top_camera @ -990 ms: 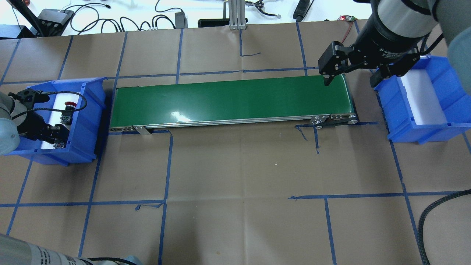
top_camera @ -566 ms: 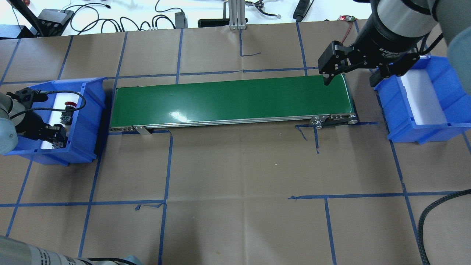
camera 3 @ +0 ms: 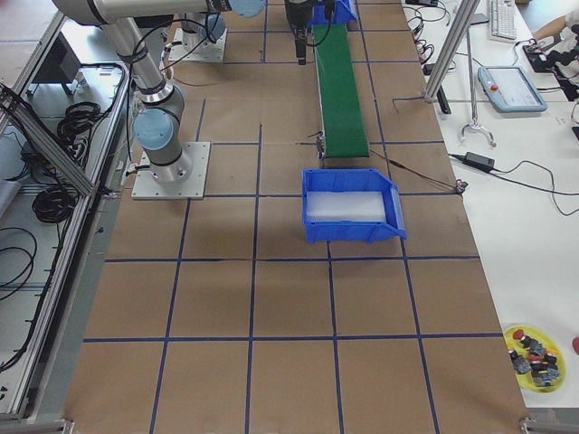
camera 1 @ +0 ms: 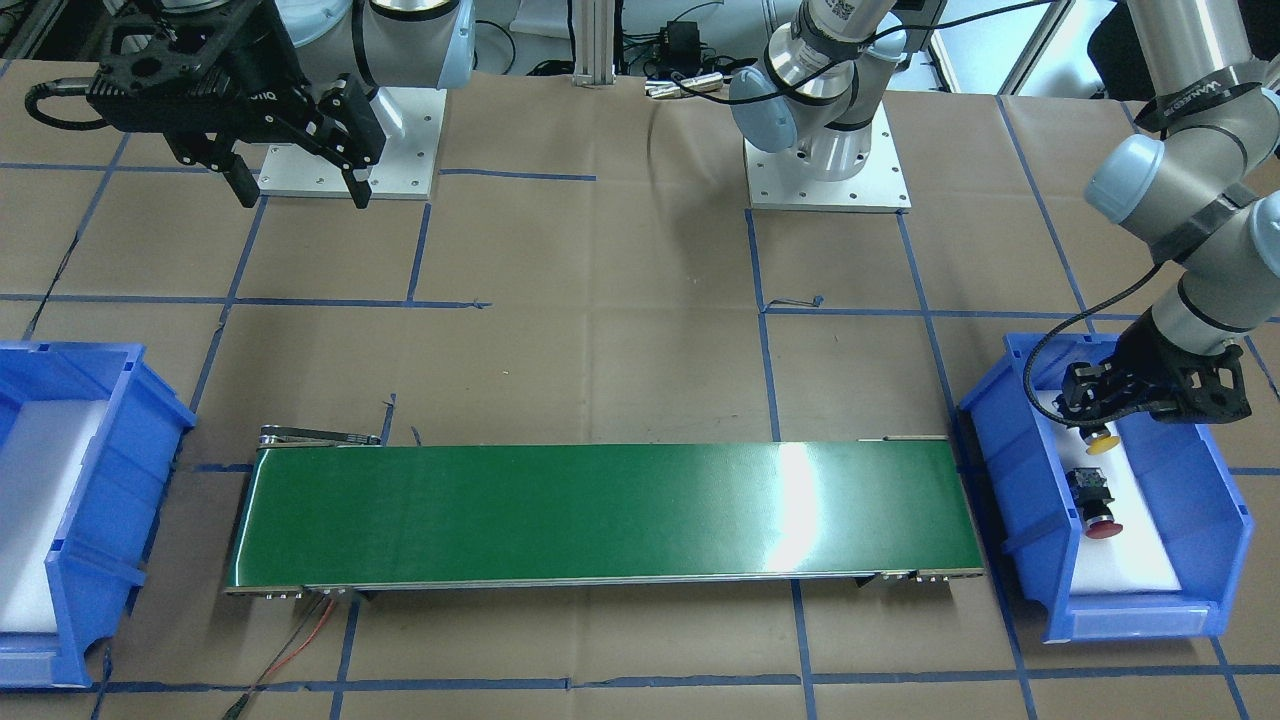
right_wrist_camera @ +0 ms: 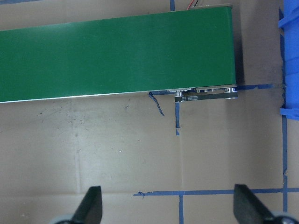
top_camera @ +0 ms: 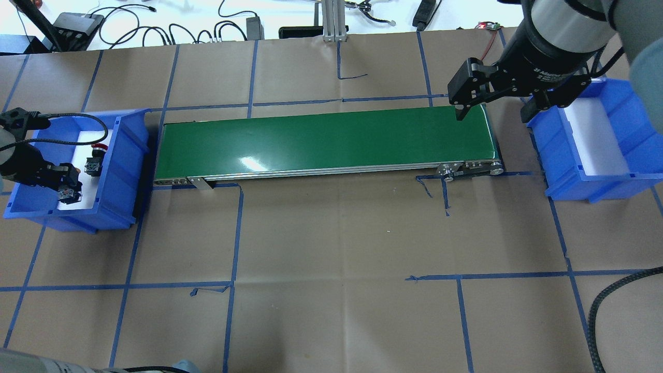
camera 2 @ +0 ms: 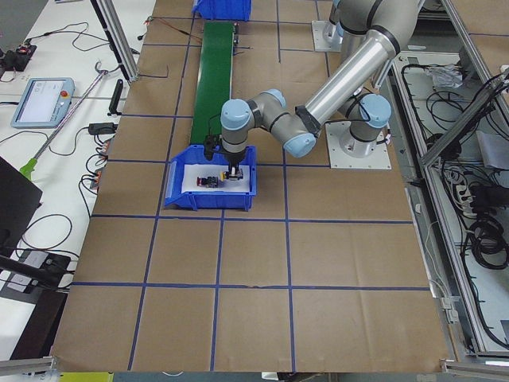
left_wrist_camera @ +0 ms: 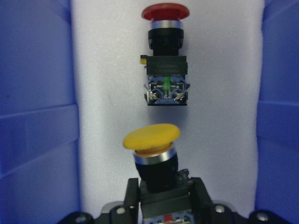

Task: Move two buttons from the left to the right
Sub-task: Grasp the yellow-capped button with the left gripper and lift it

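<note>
Next, my left gripper lets go of the yellow button on the green conveyor belt's end (camera 1: 853,509) near the red button's bin. The yellow button is still inside the blue bin.
My left gripper (camera 1: 1098,418) is inside the left blue bin (camera 1: 1010,480), shut on the black body of the yellow button (left_wrist_camera: 151,139), whose cap points away from the wrist. In the front view the yellow button (camera 1: 1100,443) hangs just below the fingers. The red button (left_wrist_camera: 164,28) lies on its side on the bin's white foam, just beyond the yellow one; it also shows in the overhead view (top_camera: 96,155). My right gripper (top_camera: 494,111) is open and empty, high over the conveyor's right end.
A green conveyor belt (top_camera: 326,140) runs between the left bin (top_camera: 124,171) and the right blue bin (top_camera: 621,176), which holds only white foam. Brown paper with blue tape lines covers the table. Cables lie along the far edge.
My left gripper has shifted toward the overhead view's left inside the bin and looks higher. The red button and the right arm have not moved.
</note>
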Action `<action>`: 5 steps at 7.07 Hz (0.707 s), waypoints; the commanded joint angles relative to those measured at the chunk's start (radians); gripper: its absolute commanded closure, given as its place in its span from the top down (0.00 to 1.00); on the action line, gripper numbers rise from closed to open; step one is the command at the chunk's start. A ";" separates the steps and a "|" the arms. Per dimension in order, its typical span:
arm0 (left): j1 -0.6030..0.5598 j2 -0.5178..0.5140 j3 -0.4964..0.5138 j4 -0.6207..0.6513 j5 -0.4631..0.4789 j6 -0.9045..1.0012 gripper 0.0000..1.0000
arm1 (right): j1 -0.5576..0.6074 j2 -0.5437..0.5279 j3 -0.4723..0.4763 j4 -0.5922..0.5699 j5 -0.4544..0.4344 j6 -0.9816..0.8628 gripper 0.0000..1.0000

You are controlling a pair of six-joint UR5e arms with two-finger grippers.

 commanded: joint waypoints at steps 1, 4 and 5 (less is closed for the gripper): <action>-0.002 0.085 0.164 -0.310 0.006 0.005 0.03 | 0.000 0.000 0.004 0.002 0.000 0.000 1.00; -0.065 0.079 0.300 -0.475 0.006 0.020 0.03 | 0.000 0.000 0.002 0.002 -0.002 0.000 1.00; -0.158 0.083 0.314 -0.472 0.006 0.005 0.03 | 0.000 0.000 0.001 0.002 0.000 0.000 1.00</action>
